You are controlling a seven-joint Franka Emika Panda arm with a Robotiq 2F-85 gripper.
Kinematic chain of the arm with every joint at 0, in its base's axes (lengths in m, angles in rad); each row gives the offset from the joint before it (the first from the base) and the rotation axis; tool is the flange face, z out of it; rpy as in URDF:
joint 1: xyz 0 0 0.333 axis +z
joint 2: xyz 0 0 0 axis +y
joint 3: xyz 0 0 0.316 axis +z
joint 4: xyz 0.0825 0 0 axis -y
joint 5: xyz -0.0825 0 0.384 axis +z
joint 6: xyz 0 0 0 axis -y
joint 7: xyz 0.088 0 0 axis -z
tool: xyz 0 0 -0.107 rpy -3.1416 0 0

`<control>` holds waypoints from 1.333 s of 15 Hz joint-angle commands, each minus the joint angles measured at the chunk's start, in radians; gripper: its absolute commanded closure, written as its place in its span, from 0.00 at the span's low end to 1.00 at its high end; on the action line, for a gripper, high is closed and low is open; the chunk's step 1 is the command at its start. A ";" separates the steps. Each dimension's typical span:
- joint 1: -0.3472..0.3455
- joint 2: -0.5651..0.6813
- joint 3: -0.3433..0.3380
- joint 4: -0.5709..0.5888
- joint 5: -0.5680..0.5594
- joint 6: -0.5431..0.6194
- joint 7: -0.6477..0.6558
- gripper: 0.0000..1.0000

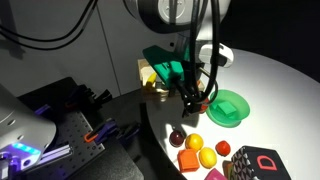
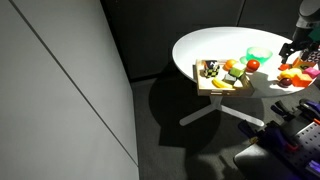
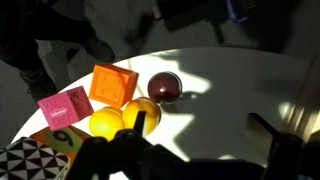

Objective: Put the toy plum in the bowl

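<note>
The toy plum beside the orange cube is next, and my gripper will go to it and close around the toy plum's middle (image 1: pixel 177 138) (image 3: pixel 165 87).
The toy plum (image 3: pixel 164 87) is a dark maroon glossy ball lying on the white table, seen in the wrist view just beyond my left finger; it also shows in an exterior view (image 1: pixel 177 136). The green bowl (image 1: pixel 228 107) stands on the table beside the arm and also shows in the far exterior view (image 2: pixel 259 55). My gripper (image 3: pixel 200 125) (image 1: pixel 197 97) is open and empty, hovering above the table between the plum and the bowl. The bowl is out of the wrist view.
Next to the plum lie two yellow balls (image 3: pixel 142 115), an orange cube (image 3: pixel 113 85), a pink block (image 3: pixel 67 105) and a patterned block. A wooden tray (image 2: pixel 212 80) with toy items sits at the table's edge. A red ball (image 2: pixel 253 65) lies near the bowl.
</note>
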 commanded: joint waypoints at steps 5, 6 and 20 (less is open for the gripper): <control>-0.020 0.099 -0.039 -0.005 -0.094 0.089 0.008 0.00; -0.018 0.116 -0.042 -0.008 -0.098 0.111 0.012 0.00; -0.001 0.267 -0.070 -0.007 -0.103 0.297 0.004 0.00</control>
